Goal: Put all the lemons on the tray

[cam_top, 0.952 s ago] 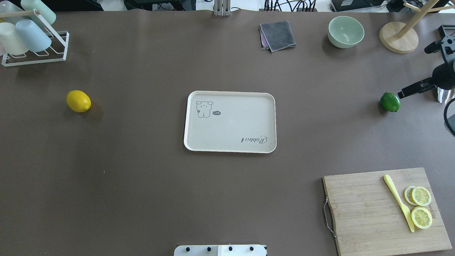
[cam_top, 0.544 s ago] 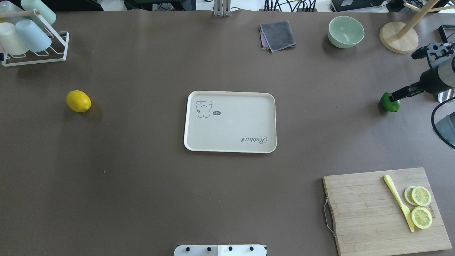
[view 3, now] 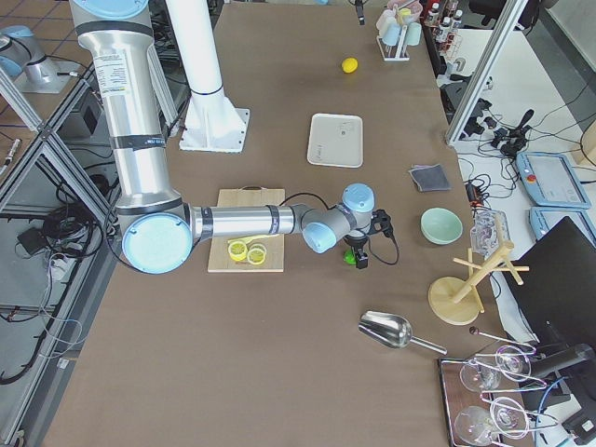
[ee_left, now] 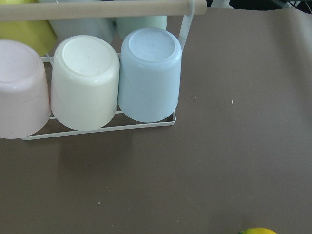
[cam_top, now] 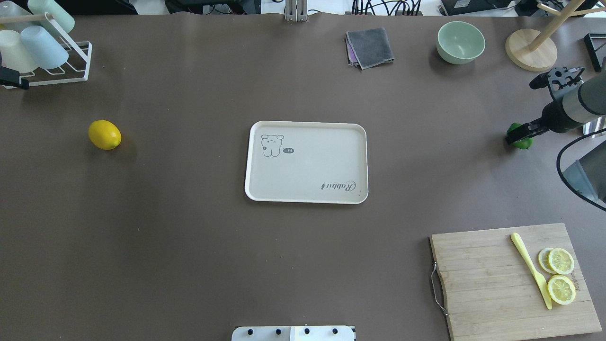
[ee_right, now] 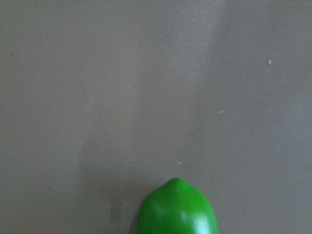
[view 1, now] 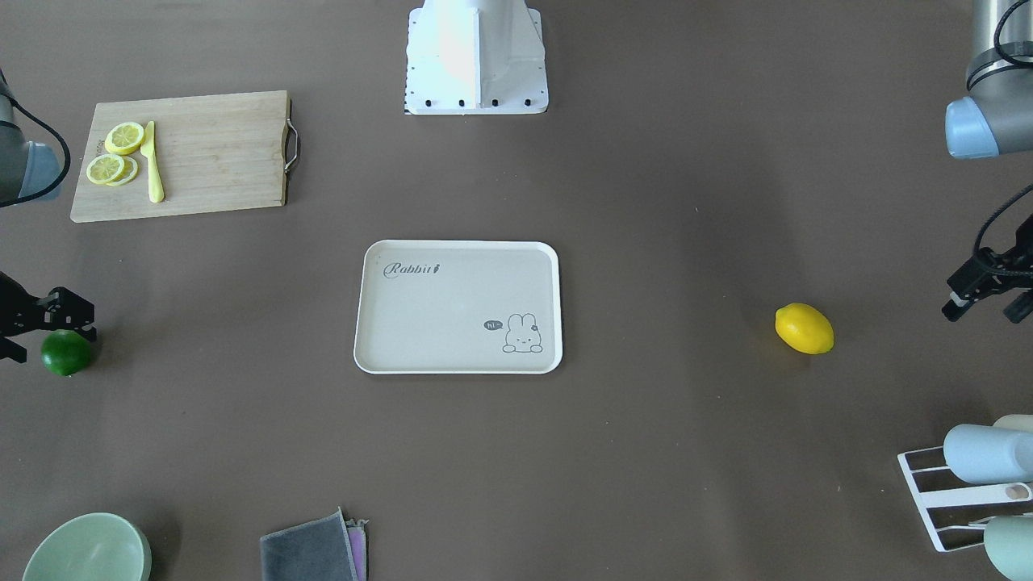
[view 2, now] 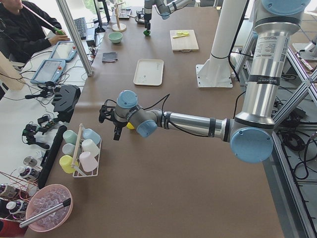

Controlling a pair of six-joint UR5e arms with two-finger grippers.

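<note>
The left gripper next grips the lemon's middle [view 1: 804,328], between its pointed ends, on the side of the cup rack toward the tray.
The yellow lemon [cam_top: 104,135] lies on the table at the left, also seen in the front view [view 1: 804,328]. The green lemon [cam_top: 522,142] lies at the right, also in the front view [view 1: 66,353] and at the bottom of the right wrist view [ee_right: 178,210]. The beige tray [cam_top: 307,189] sits empty in the middle. My right gripper [view 1: 42,332] is open and hangs just over the green lemon, one finger [cam_top: 520,133] crossing it. My left gripper [view 1: 984,305] is open and empty, beside the cup rack and apart from the yellow lemon.
A white rack of cups [cam_top: 47,61] stands at the far left. A wooden cutting board [cam_top: 487,284] with lemon slices and a yellow knife lies front right. A green bowl [cam_top: 460,42], a grey cloth [cam_top: 370,47] and a wooden stand [cam_top: 530,52] line the far edge.
My right gripper has moved in over the green lemon and now covers part of it. My left gripper's tip has come into the overhead view at the left edge.
</note>
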